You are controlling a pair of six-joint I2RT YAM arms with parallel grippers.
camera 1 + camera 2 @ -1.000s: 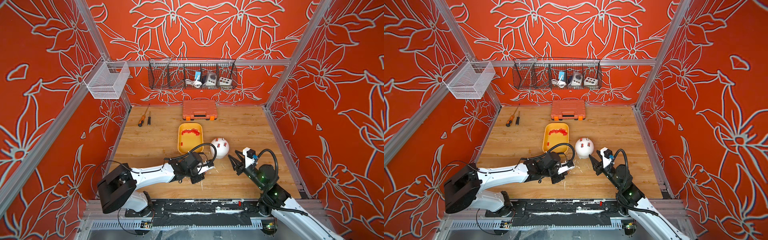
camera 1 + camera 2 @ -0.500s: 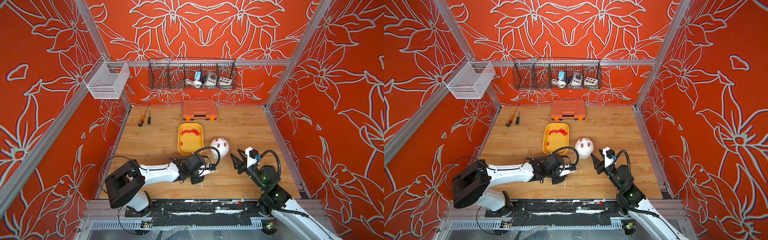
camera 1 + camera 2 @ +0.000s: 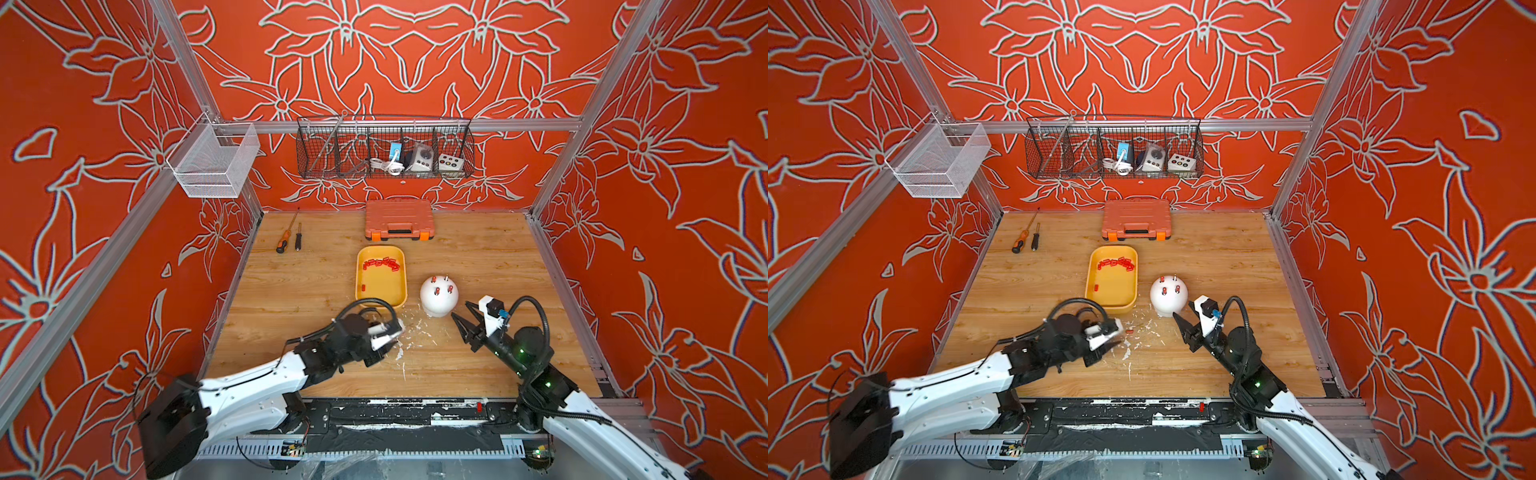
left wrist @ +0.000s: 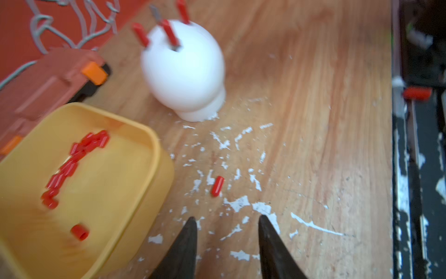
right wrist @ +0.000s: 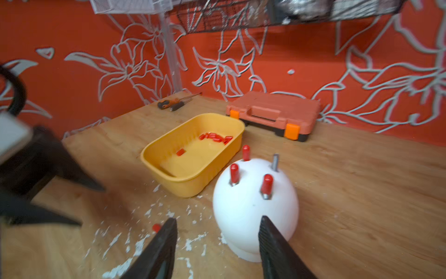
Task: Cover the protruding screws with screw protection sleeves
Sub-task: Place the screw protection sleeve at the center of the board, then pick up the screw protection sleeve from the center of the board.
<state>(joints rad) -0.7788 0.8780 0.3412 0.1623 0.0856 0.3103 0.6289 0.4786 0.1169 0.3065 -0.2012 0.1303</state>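
My right gripper will next close on the body of the loose sleeve (image 3: 401,333) (image 5: 157,227) just ahead of my left gripper, since one stud is bare.
A white dome (image 3: 438,296) (image 3: 1168,297) stands on the wooden table to the right of the yellow tray (image 3: 360,286). Three protruding screws wear red sleeves (image 5: 266,183); one stud (image 5: 275,162) is bare grey metal. Several screw protection sleeves (image 3: 381,264) (image 4: 72,164) lie in the tray. One loose sleeve (image 4: 217,186) (image 3: 1130,331) lies on the table just ahead of my left gripper (image 4: 225,218) (image 3: 1120,337), which is open and empty. My right gripper (image 5: 218,218) (image 3: 460,309) is open and empty, close to the dome's near side.
An orange tool case (image 3: 399,224) sits at the back, two screwdrivers (image 3: 286,239) at the back left. A wire basket (image 3: 384,149) and a white mesh basket (image 3: 212,162) hang on the walls. White flakes (image 4: 239,203) litter the wood between the grippers.
My left gripper has gone from shut to open and drawn back from the dome towards the left. The right gripper has shifted slightly to the left.
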